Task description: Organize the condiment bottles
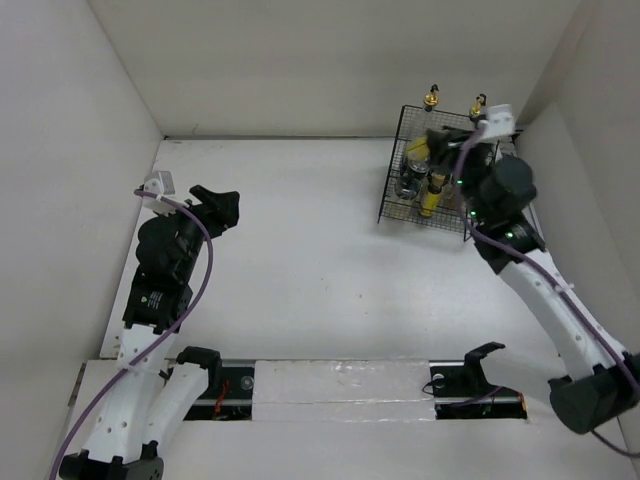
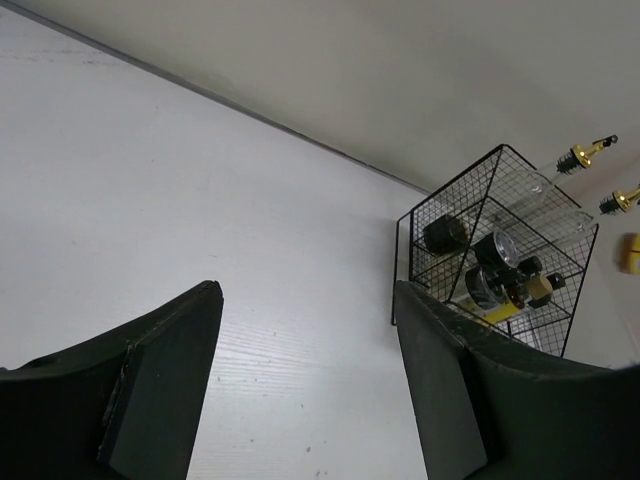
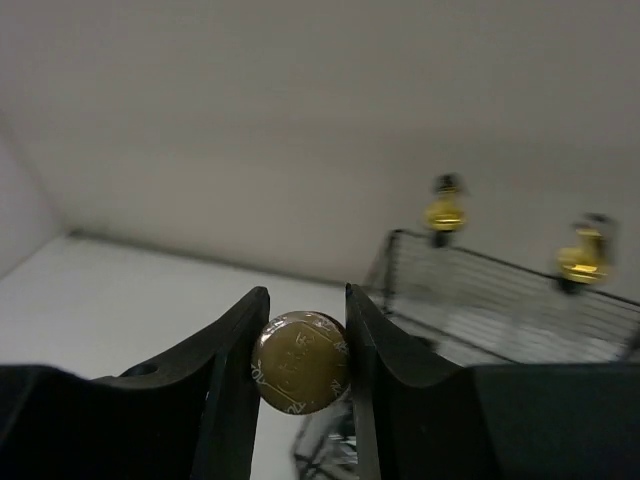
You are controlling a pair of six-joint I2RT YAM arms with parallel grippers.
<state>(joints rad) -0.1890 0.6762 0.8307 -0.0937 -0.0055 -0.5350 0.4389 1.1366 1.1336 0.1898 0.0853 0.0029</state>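
Next, the right gripper releases the small yellow bottle beside the other yellow bottle (image 1: 454, 213) in the black wire basket's front corner.
My right gripper (image 3: 306, 291) is shut on the round brown cap (image 3: 300, 363) of a small yellow bottle, whose body is hidden below the cap. In the top view this gripper (image 1: 438, 148) hangs over the black wire basket (image 1: 392, 190) at the back right. Two tall clear bottles with gold pourers (image 1: 432, 97) (image 1: 478, 103) stand at the basket's rear. Another yellow bottle (image 1: 428, 200) and dark-lidded shaker jars (image 2: 445, 233) (image 2: 487, 282) sit inside the basket. My left gripper (image 1: 215, 205) is open and empty, far to the left over bare table (image 2: 305, 290).
White walls close the table at the back and on both sides, and the basket (image 2: 500, 250) stands close to the right wall. The arm bases and a black rail (image 1: 350, 405) lie along the near edge.
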